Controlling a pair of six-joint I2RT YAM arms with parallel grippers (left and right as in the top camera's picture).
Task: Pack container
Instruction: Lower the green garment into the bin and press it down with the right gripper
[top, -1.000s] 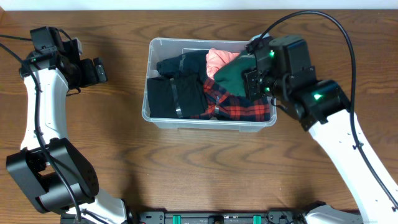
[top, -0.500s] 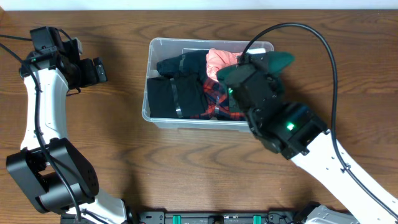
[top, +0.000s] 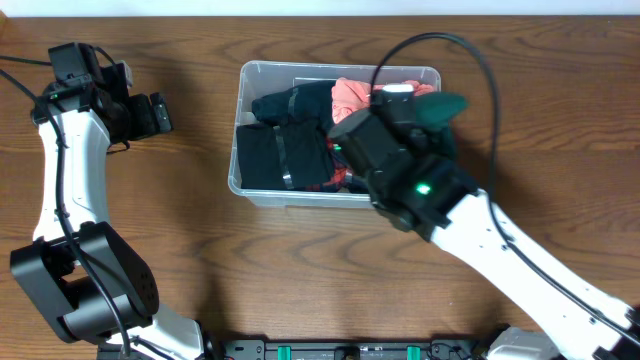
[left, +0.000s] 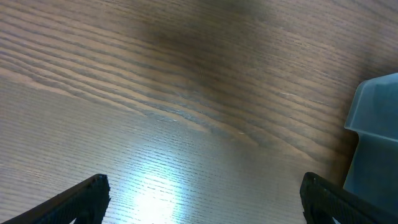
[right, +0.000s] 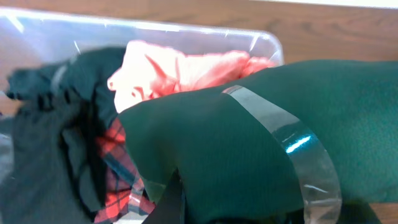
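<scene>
Next, I lower the green garment (right: 364, 121) into the tub with my right gripper, as it is still held up above the rim, then let go of it and press it down inside the tub.
The container (top: 238, 140) is a clear plastic tub at the middle of the table. It holds a black garment (top: 280, 155), a navy one (top: 290, 102), a pink one (top: 352, 93) and red plaid cloth (right: 118, 168). My right gripper (right: 233, 208) is shut on a green garment (top: 445, 104) banded with clear tape (right: 292, 149). That bundle hangs over the tub's right end. The right arm (top: 400, 165) hides the right half of the tub from above. My left gripper (top: 160, 112) stands open and empty over bare wood, left of the tub.
The wooden table (top: 300, 270) runs all round the tub. A corner of the tub (left: 373, 137) shows at the right of the left wrist view. The left arm (top: 65, 170) stands along the table's left side.
The right arm has swung left and forward across the tub's right half. The green garment has shifted from inside the tub toward its right rim. The left arm has not moved.
</scene>
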